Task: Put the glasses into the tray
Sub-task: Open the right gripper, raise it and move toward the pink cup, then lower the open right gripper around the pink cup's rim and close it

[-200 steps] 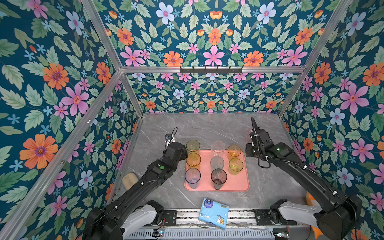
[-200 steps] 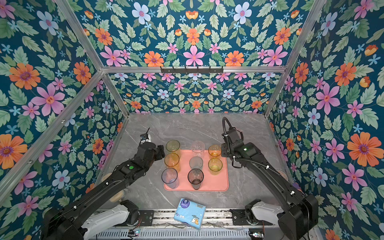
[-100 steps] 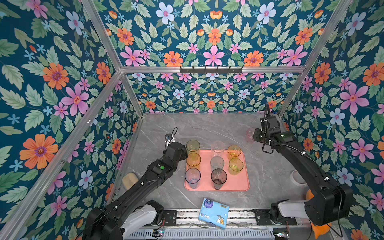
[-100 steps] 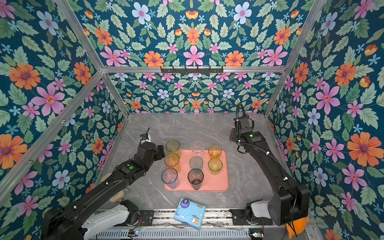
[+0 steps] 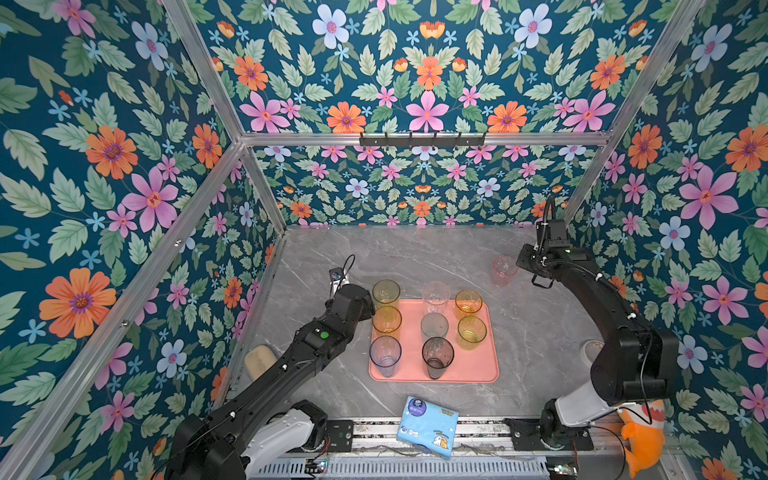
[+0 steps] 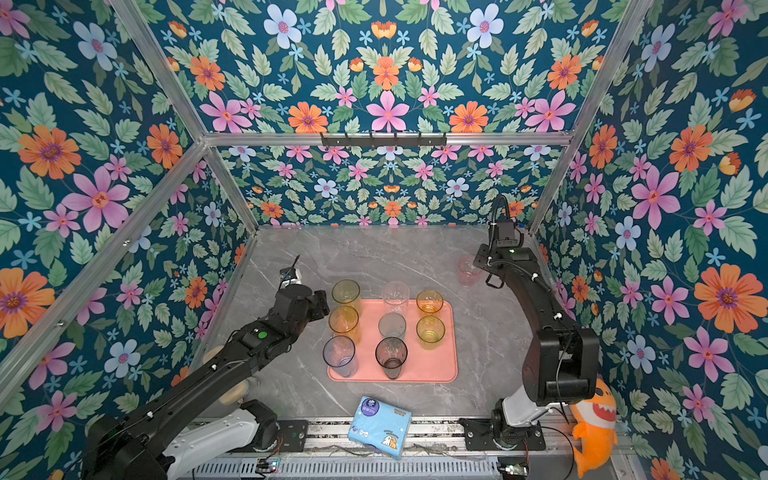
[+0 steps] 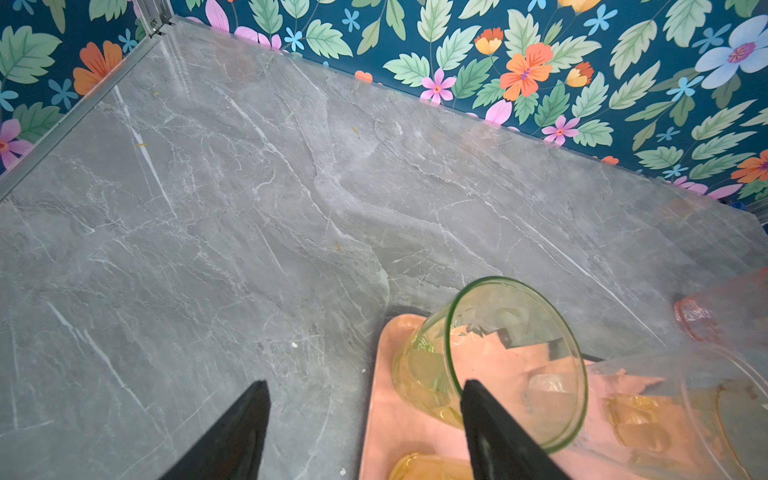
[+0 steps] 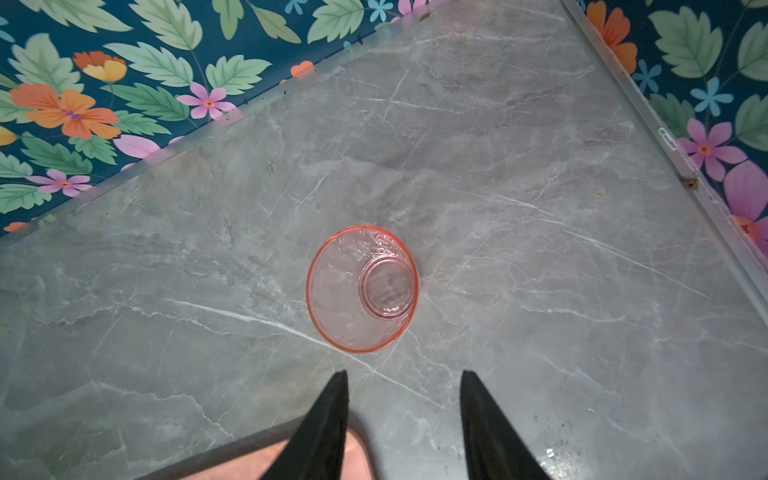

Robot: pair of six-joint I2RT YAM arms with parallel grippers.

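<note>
The pink glass should be grabbed next by my right gripper by its rim's side (image 5: 517,268) (image 8: 417,292) facing away from the tray, with one finger inside the pink glass.
The salmon-pink tray (image 5: 478,368) (image 6: 438,368) lies mid-table and holds several upright glasses, among them a tall yellow-green one (image 5: 386,292), a clear one (image 5: 436,296) and a smoky dark one (image 5: 437,354). A pink glass (image 5: 505,270) (image 6: 468,270) stands alone on the table at the back right. My right gripper (image 8: 405,376) hangs open just short of the pink glass (image 8: 362,289), nothing between its fingers. At the tray's far left corner my left gripper (image 7: 365,384) is open, one finger (image 7: 482,415) in front of the yellow-green glass (image 7: 490,357).
A light-blue tissue packet (image 5: 428,426) lies at the front edge. An orange shark toy (image 5: 642,432) sits by the right arm's base, and a tan round object (image 5: 259,359) lies by the left wall. Flowered walls close in on three sides.
My right arm has swung from the tray's right side to the back right, beside the pink glass, and its jaws have widened slightly. The left arm has not moved.
</note>
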